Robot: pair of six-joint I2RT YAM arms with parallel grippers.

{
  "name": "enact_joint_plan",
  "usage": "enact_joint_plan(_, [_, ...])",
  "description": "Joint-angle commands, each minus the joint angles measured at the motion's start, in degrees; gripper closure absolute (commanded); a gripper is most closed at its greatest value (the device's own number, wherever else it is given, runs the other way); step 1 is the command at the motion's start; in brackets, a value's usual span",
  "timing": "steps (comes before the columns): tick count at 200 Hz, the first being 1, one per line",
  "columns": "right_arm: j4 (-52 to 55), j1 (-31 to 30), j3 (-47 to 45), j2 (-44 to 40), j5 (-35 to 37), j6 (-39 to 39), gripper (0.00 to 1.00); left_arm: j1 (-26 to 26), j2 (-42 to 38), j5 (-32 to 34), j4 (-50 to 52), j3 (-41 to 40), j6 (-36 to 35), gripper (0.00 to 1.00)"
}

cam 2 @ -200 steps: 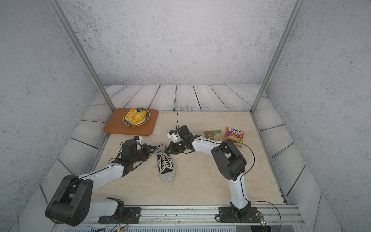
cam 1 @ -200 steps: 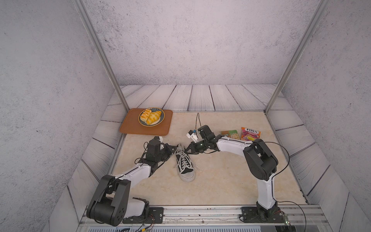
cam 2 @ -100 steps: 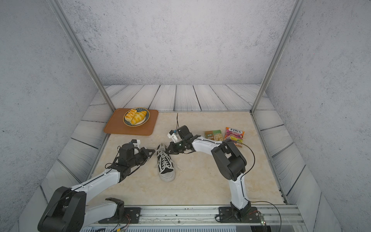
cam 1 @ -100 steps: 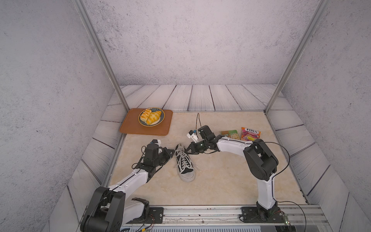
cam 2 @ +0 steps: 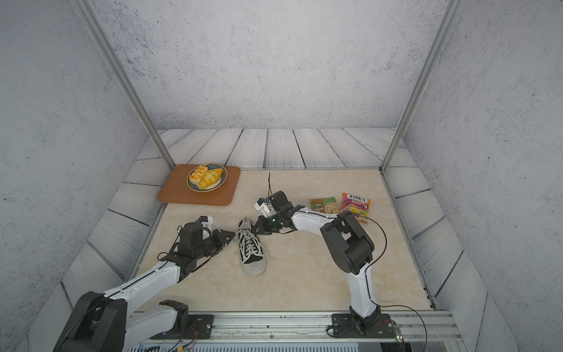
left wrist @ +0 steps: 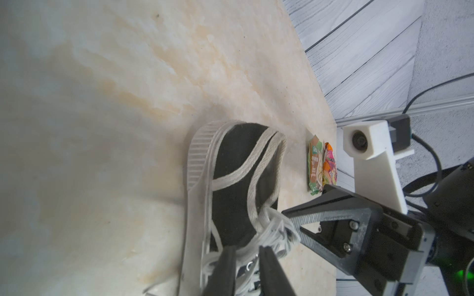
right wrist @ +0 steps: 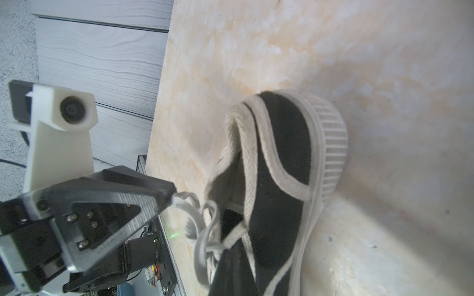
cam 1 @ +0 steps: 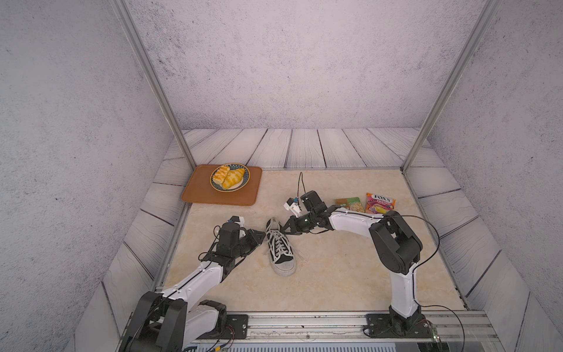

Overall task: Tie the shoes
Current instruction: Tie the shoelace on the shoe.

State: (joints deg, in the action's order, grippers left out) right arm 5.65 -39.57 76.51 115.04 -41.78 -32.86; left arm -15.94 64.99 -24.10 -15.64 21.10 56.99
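The robot's left gripper meets just the outer end of the lace loop, so it should open, reach in over the tongue and take the laces (right wrist: pixel 212 244) before it pulls.
The shoes here are a black sneaker (cam 1: pixel 281 253) (cam 2: pixel 251 253) with a white sole, standing mid-table with its toe toward the front rail. Its white laces (left wrist: pixel 269 230) bunch in a loose tangle over the tongue. My left gripper (cam 1: pixel 262 235) (left wrist: pixel 246 256) is at the shoe's left side, open a little, with lace strands lying in the gap between its fingers. My right gripper (cam 1: pixel 285 231) (right wrist: pixel 229 249) reaches in from the right and is shut on a lace loop. In the left wrist view the right gripper (left wrist: pixel 286 212) pinches the tangle at its tip.
A brown tray (cam 1: pixel 198 195) with a plate of pastries (cam 1: pixel 230 177) lies at the back left. Two snack packets (cam 1: pixel 350 204) (cam 1: pixel 379 202) lie behind the right arm. The metal rail (cam 1: pixel 304 323) runs along the front edge.
The left gripper's jaws have parted from shut on the lace. The left arm has sunk lower and drawn back a little toward the front left. The right arm has stayed put.
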Motion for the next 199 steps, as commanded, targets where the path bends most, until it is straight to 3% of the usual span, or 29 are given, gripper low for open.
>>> enact_joint_plan(1, [-0.7, 0.1, -0.2, -3.4, 0.4, -0.1, 1.00, -0.3, 1.5, -1.4, -0.4, 1.0, -1.0, 0.65])
enact_joint_plan(39, [-0.7, 0.2, 0.0, -3.2, 0.3, -0.2, 1.00, -0.3, 5.1, -2.4, -1.5, 3.5, -1.0, 0.52])
enact_joint_plan(94, [-0.7, 0.2, 0.4, -2.8, 0.1, -0.3, 1.00, -0.3, 10.1, -2.8, -3.2, 5.7, -1.3, 0.49])
enact_joint_plan(159, [-0.5, 0.2, 0.2, -3.0, 0.2, -0.2, 1.00, -0.3, 16.9, -3.8, -5.6, 8.5, -1.4, 0.57])
enact_joint_plan(199, [-0.2, 0.2, 0.3, -3.0, 0.2, 0.0, 1.00, -0.3, 16.8, -3.4, -5.5, 8.6, -1.1, 0.77])
